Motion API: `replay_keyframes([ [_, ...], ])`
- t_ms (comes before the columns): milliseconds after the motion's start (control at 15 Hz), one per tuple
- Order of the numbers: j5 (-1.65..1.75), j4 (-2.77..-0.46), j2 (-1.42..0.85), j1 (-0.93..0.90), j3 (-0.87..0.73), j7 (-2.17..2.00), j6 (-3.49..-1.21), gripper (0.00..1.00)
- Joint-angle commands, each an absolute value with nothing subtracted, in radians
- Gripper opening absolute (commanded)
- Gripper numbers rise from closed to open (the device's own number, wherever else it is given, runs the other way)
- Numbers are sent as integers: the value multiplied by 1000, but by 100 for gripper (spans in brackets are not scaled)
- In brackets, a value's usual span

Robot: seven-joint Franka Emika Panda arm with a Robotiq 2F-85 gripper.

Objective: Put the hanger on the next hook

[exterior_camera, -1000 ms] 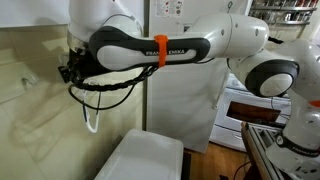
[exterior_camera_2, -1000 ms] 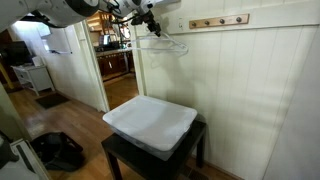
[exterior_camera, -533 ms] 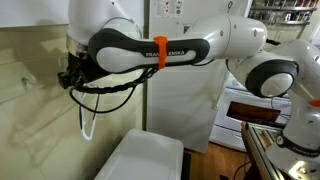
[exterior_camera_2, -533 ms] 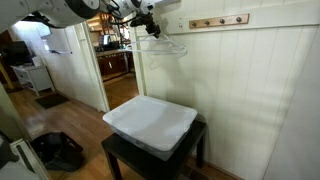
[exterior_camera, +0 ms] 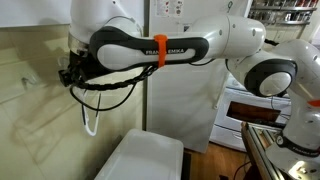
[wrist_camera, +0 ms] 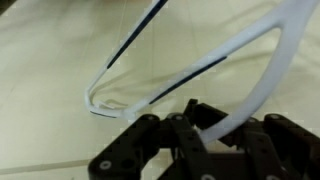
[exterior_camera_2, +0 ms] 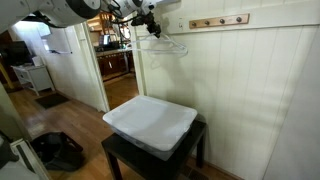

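I need to release the thin white hanger against the cream wall beside the white plastic bin [exterior_camera: 89, 123].
The thin white hanger [wrist_camera: 200, 70] runs across the wrist view, its frame passing down between my gripper's [wrist_camera: 205, 120] black fingers, which are shut on it. In an exterior view the hanger [exterior_camera: 90, 122] hangs below my gripper [exterior_camera: 72, 72], close to the cream wall. In an exterior view the hanger [exterior_camera_2: 165, 43] sits under my gripper [exterior_camera_2: 148, 22], just left of the wooden hook rail [exterior_camera_2: 218, 21] high on the wall. The hanger's top hook touches no peg.
A white plastic bin [exterior_camera_2: 150, 123] stands on a dark table [exterior_camera_2: 118, 155] below the rail. A doorway [exterior_camera_2: 118, 60] opens left of it. A bin lid [exterior_camera: 145, 155] shows under my arm. A stove [exterior_camera: 255, 105] stands behind.
The hanger's lower loop dipped slightly half a second ago and is nearly back where it was. My arm has hardly moved.
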State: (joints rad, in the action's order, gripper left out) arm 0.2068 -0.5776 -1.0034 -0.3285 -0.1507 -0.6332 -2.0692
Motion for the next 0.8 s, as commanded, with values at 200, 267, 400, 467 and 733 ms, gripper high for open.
replay_keyframes([
  [200,196,-547,-1007,-334,-164,-757,-1963,2],
  [267,197,-542,-1009,-333,-164,-769,-1956,2],
  [400,191,-533,-1013,-327,-158,-777,-1952,2],
  [467,191,-529,-1013,-324,-158,-786,-1955,2],
  [733,190,-513,-1019,-312,-156,-806,-1976,2],
])
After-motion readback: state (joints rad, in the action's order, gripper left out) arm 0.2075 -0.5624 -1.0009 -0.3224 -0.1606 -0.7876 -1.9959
